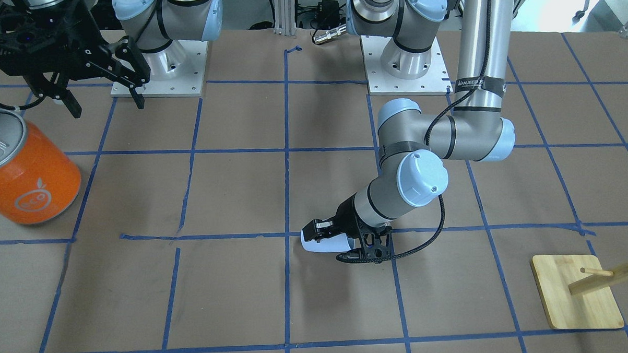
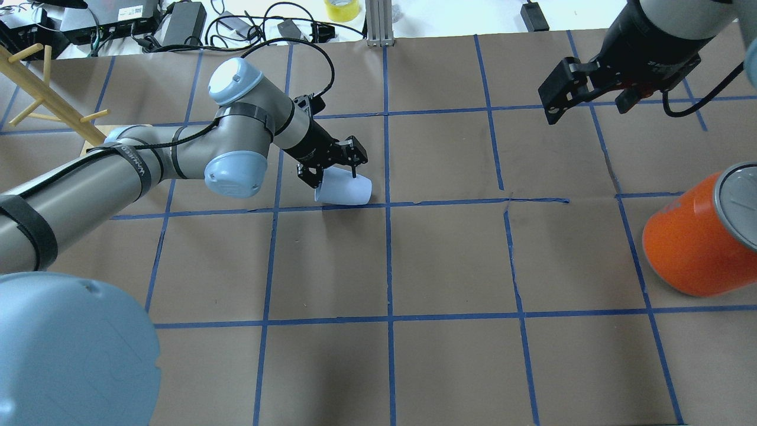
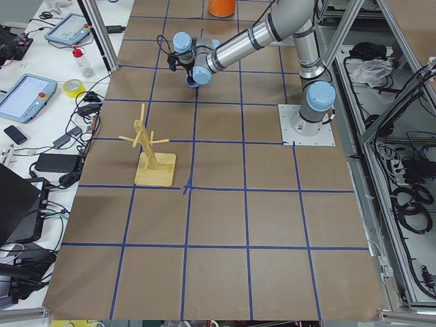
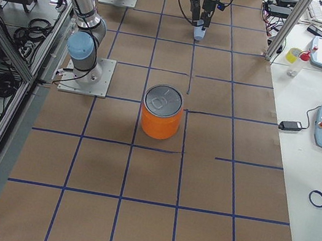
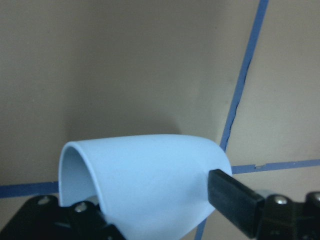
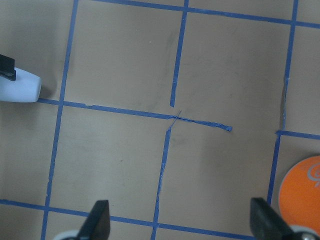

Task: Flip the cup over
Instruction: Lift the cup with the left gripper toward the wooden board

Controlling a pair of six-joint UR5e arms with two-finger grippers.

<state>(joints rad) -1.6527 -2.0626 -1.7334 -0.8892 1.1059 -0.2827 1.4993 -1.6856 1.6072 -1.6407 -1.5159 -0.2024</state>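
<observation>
I should use my left gripper to set the cup down upright inside the blue tape square (image 1: pixel 447 275) that is nearest to the wooden peg rack.
The pale lavender-blue cup (image 1: pixel 321 244) lies on its side near the middle of the table, beside a blue tape line. It also shows in the overhead view (image 2: pixel 349 190). My left gripper (image 2: pixel 333 168) is open around the cup, its fingers wide apart. In the left wrist view the cup (image 5: pixel 150 185) sits between the two fingers, its open mouth to the left. I cannot tell whether the cup touches the table. My right gripper (image 2: pixel 591 102) is open and empty, held high near the robot's base (image 1: pixel 106 103).
A large orange can (image 2: pixel 695 242) with a silver lid stands well inside the table edge on my right side (image 1: pixel 26 176). A wooden peg rack (image 1: pixel 576 292) on a square base stands on my left side (image 2: pixel 41 89). Blue tape lines grid the brown table.
</observation>
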